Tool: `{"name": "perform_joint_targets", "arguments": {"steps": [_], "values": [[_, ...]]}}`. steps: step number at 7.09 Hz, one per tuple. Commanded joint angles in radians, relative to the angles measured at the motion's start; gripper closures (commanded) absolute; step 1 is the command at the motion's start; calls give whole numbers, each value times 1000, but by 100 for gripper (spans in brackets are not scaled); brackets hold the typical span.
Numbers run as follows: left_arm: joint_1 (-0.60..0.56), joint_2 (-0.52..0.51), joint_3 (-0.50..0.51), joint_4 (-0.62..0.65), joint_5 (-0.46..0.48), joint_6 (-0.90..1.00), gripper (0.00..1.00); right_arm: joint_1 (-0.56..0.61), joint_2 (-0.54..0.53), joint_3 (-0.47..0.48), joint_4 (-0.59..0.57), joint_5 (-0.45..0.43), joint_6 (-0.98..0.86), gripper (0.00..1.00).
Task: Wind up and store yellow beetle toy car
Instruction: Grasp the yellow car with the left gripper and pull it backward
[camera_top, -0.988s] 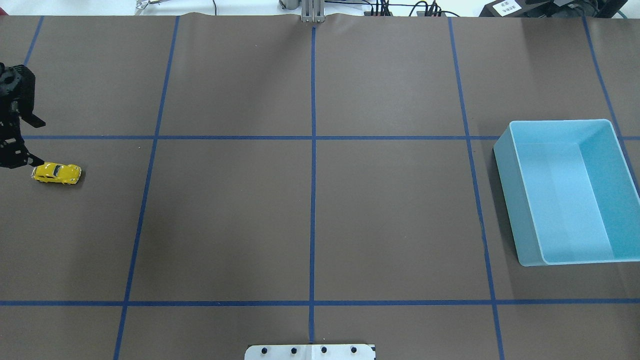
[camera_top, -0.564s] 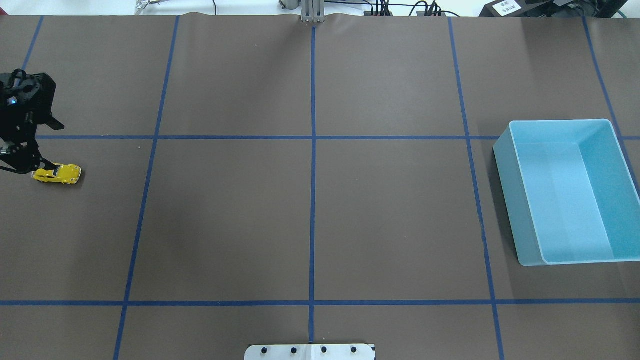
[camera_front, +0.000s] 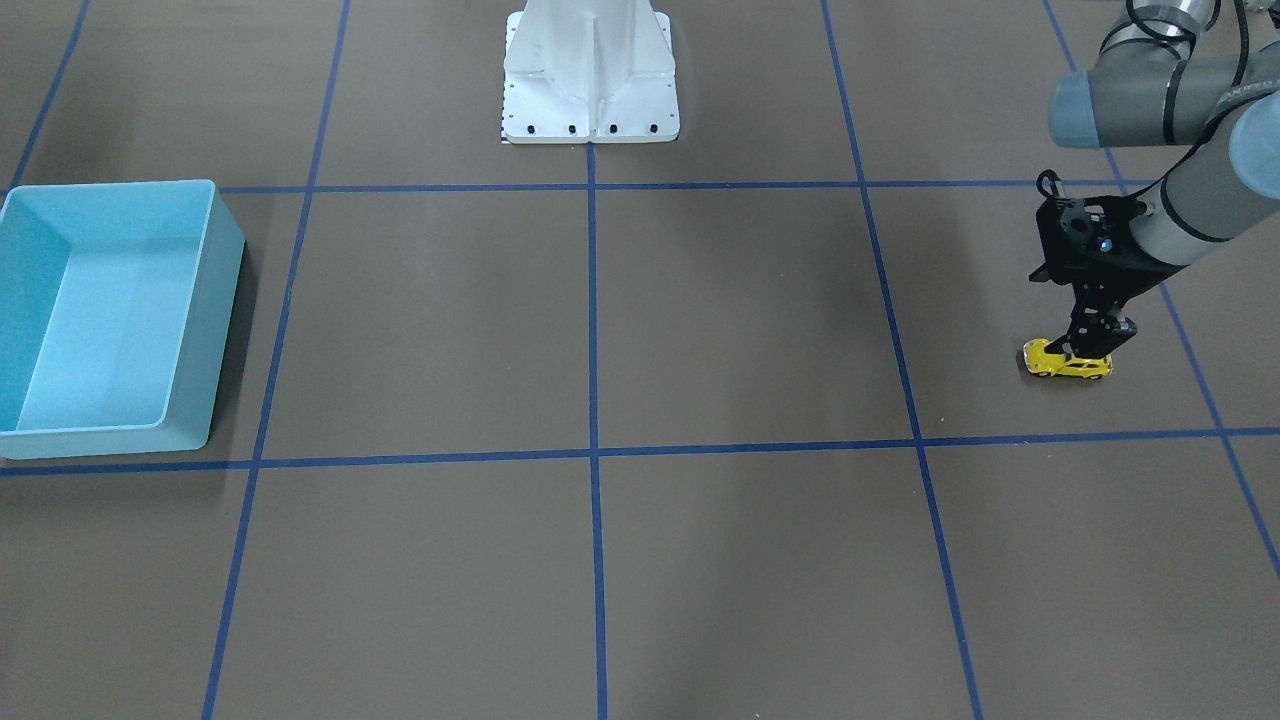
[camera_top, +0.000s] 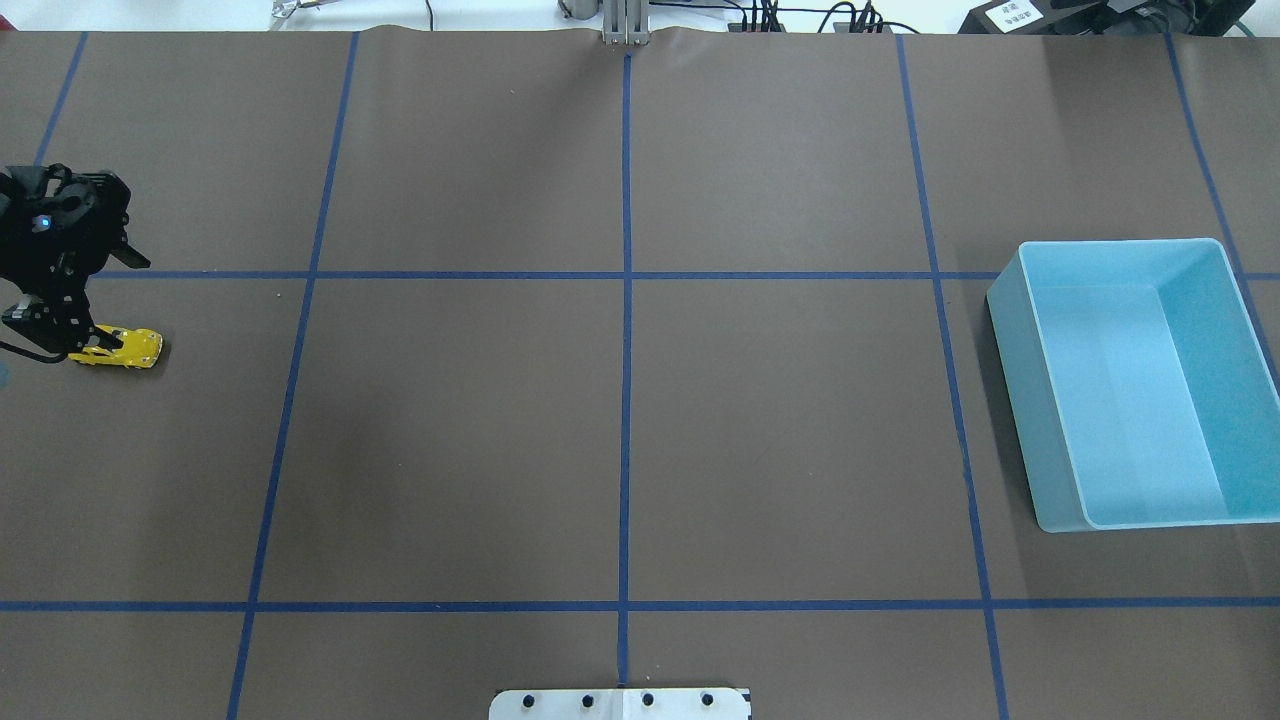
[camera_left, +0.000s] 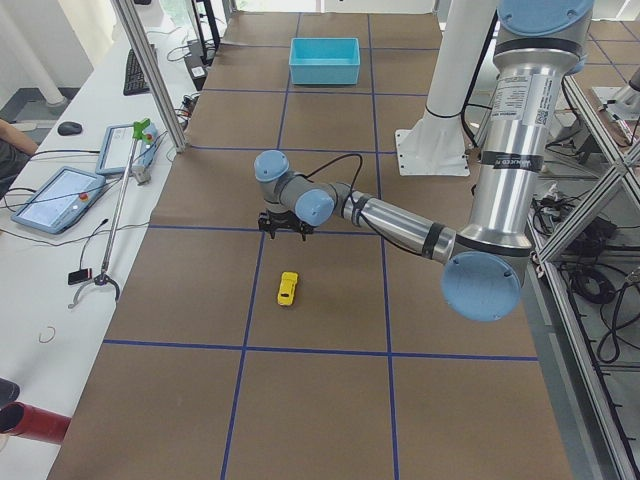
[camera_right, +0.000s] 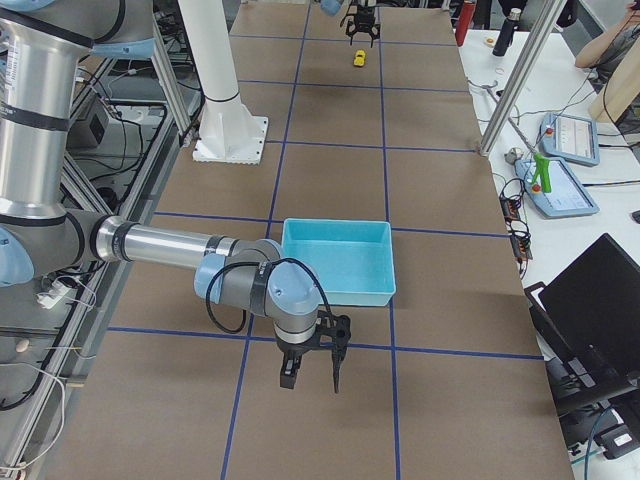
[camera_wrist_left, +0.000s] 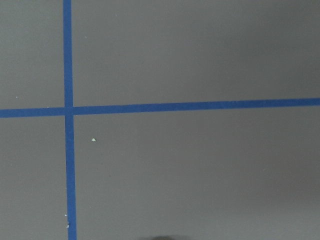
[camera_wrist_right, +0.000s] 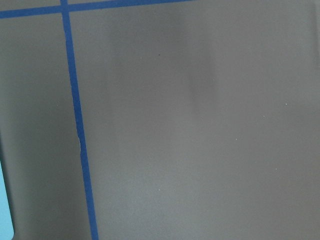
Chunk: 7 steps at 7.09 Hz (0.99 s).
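The robot's left gripper should close across the middle (camera_front: 1080, 365) of the yellow beetle toy car, leaving free the end toward the light blue bin.
The yellow beetle toy car (camera_top: 125, 348) (camera_front: 1066, 362) stands on its wheels on the brown mat at the table's far left end. My left gripper (camera_top: 68, 338) (camera_front: 1092, 342) hangs open well above it. One fingertip overlaps the car in the overhead view. The side views show the same open left gripper (camera_left: 283, 230) over the car (camera_left: 287, 289). The light blue bin (camera_top: 1120, 243) (camera_front: 110, 184) sits empty at the opposite end. My right gripper (camera_right: 310, 385) hovers beside the bin and shows only in the exterior right view, with its fingers open.
Blue tape lines divide the mat into squares. The white robot base (camera_front: 590, 70) stands at the middle of the robot's edge. Along the operators' side there are a tablet (camera_left: 60, 195), cables and a metal post (camera_left: 150, 70).
The left gripper has swung round and moved right and down until it stands over the car's end. The car and the bin have not moved.
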<state>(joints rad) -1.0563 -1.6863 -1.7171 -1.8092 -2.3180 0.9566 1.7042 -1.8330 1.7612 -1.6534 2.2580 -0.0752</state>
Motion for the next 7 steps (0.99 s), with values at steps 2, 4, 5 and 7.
{"name": "perform_joint_targets", "arguments": {"steps": [2, 4, 5, 7], "values": [[5, 36, 94, -76, 12, 11, 1, 0, 0, -6, -2, 0, 0, 0], [18, 31, 122, -85, 72, -1, 2, 0, 0, -8, -2, 0, 0, 0], [47, 19, 164, -123, 84, -13, 2, 0, 0, -8, -2, 0, 0, 0], [70, 7, 182, -171, 129, -62, 3, 0, -3, -8, -2, 0, 0, 0]]}}
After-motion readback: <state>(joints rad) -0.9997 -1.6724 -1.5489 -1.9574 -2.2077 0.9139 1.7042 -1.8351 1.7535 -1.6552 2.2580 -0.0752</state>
